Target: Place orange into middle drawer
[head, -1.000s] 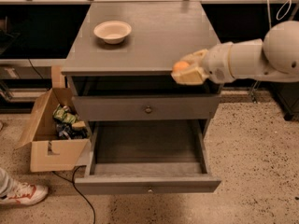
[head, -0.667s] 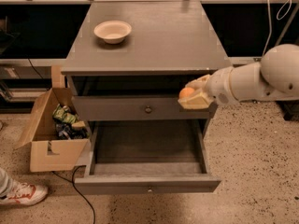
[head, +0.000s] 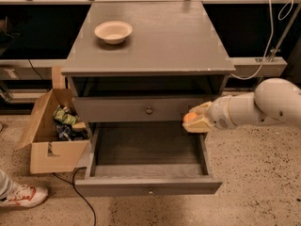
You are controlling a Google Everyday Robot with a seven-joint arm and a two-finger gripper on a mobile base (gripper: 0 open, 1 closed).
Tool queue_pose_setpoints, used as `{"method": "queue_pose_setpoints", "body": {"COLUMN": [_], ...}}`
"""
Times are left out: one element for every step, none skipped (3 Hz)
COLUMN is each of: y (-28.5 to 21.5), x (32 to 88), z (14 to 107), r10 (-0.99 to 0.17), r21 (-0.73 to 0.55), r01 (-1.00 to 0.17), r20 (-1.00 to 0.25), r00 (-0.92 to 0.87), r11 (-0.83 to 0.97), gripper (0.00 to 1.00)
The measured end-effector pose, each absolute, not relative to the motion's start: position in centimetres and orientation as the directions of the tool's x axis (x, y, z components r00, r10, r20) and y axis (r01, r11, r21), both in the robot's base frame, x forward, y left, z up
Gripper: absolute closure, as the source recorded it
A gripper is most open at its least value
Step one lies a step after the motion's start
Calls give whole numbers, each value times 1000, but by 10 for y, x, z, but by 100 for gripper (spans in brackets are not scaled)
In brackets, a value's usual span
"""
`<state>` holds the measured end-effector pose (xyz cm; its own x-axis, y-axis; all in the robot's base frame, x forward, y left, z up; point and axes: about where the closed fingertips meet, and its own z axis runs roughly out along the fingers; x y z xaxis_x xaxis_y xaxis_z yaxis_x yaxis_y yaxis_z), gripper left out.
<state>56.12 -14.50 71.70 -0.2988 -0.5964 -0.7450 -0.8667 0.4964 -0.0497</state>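
Observation:
Next, I let go of the orange around the centre of the open middle drawer's flat grey bottom (head: 155, 155).
The orange (head: 189, 117) is small and round and sits between the cream fingers of my gripper (head: 196, 121), which is shut on it. The white arm reaches in from the right. The gripper holds the orange just above the right rear corner of the middle drawer (head: 146, 147), in front of the right end of the closed drawer front. The middle drawer is pulled out wide, with a flat grey bottom, low side walls and a tiny knob (head: 150, 190) mid-front. Nothing lies inside it.
A cream bowl (head: 113, 31) stands on the grey cabinet top (head: 164, 41). The closed upper drawer front has a round knob (head: 149, 110). An open cardboard box (head: 49, 140) with packets stands on the floor at left. A shoe (head: 21, 197) is at the bottom left.
My gripper has carried the orange down and slightly right, from over the cabinet top's front edge to just above the open drawer's right rear corner.

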Motion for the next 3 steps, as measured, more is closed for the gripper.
{"method": "queue_pose_setpoints", "body": {"y": [-138,-113,-93], "x": [560,561,574], "z": [668,573,523], "r10": [-549,-480,-462], "r21": [27,130,148], "r01": [-874,-861,-845], "r20": [-768,-784,-782], "r00": [-329,-393,-419], "r11": [486,492,514], "gripper": [100,100,100]}}
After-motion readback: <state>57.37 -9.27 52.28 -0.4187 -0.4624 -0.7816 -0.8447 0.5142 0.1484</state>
